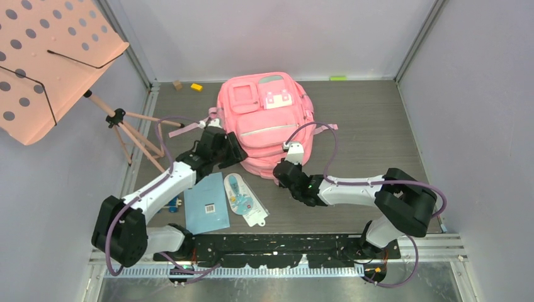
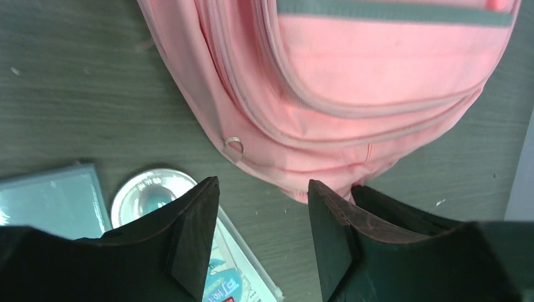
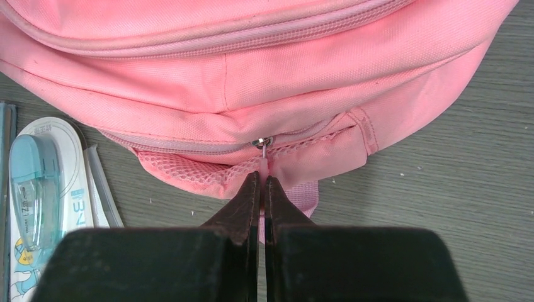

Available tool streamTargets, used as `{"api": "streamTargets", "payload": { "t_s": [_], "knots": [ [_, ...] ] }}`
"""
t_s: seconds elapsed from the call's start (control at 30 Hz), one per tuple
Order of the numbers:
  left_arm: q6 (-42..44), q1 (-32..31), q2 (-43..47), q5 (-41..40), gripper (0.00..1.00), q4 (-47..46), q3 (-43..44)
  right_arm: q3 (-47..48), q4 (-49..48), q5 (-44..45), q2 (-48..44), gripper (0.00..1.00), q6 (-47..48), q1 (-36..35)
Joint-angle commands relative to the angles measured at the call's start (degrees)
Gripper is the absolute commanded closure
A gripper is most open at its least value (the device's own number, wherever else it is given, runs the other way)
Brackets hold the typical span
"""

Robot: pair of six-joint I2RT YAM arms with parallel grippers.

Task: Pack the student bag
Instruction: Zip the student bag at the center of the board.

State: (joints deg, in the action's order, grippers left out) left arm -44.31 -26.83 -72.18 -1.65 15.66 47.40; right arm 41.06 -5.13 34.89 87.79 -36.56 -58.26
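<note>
Next, I release the pink zip pull with my right gripper at the bag's side edge (image 1: 307,138), by the strap under the purple cable.
The student bag (image 1: 264,119) is a large pink backpack lying flat at the middle back of the table. My left gripper (image 1: 232,153) hangs at the bag's near-left corner. In the left wrist view the left gripper (image 2: 261,185) is open, with bare table and the edge of the correction-tape blister pack between its fingers, just short of the bag (image 2: 352,69) and its metal zip ring (image 2: 233,145). My right gripper (image 1: 283,171) sits at the bag's near edge. There the right gripper (image 3: 261,179) is shut on the pink zip pull (image 3: 263,165), below the metal slider (image 3: 262,143) of the bag (image 3: 252,75).
A blue booklet (image 1: 206,202) and a correction-tape blister pack (image 1: 244,198) lie in front of the bag, between the arms. A salmon perforated music stand (image 1: 50,56) stands at the far left. Small blocks (image 1: 197,87) and a green item (image 1: 338,78) lie along the back edge.
</note>
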Motion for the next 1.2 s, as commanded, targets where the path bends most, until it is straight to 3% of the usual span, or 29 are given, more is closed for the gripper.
{"api": "streamTargets", "payload": {
  "t_s": [0.0,0.47,0.5,0.67,0.73,0.9,1.17],
  "knots": [
    [-8.2,-4.2,0.8,-2.1,0.43,-7.0,-3.7,1.7,-2.2,-2.7,1.1,1.0,0.4,-0.3],
    [-12.9,-5.7,-9.0,-2.4,0.39,-15.2,-4.8,0.6,-2.0,-1.8,0.0,1.0,0.2,-0.8],
    [-13.1,-5.8,-9.5,-2.2,0.43,-16.3,-4.9,0.6,-1.9,-1.7,0.0,1.0,0.2,-0.8],
    [-11.5,-5.7,-9.0,-4.6,0.87,-14.7,-4.4,1.1,0.4,1.9,-0.6,1.0,0.7,-0.8],
    [-9.8,-5.5,-7.0,-6.1,1.0,-12.0,-4.2,1.2,3.0,4.7,-1.4,1.0,1.3,-0.8],
    [-3.1,-2.8,-3.9,-4.8,1.0,-5.1,-2.2,-0.1,6.7,8.9,-3.6,1.0,3.5,0.9],
    [6.5,4.7,-1.2,2.7,1.0,3.5,1.8,-2.8,8.5,8.6,-8.0,1.0,4.4,7.1]
  ]
}}
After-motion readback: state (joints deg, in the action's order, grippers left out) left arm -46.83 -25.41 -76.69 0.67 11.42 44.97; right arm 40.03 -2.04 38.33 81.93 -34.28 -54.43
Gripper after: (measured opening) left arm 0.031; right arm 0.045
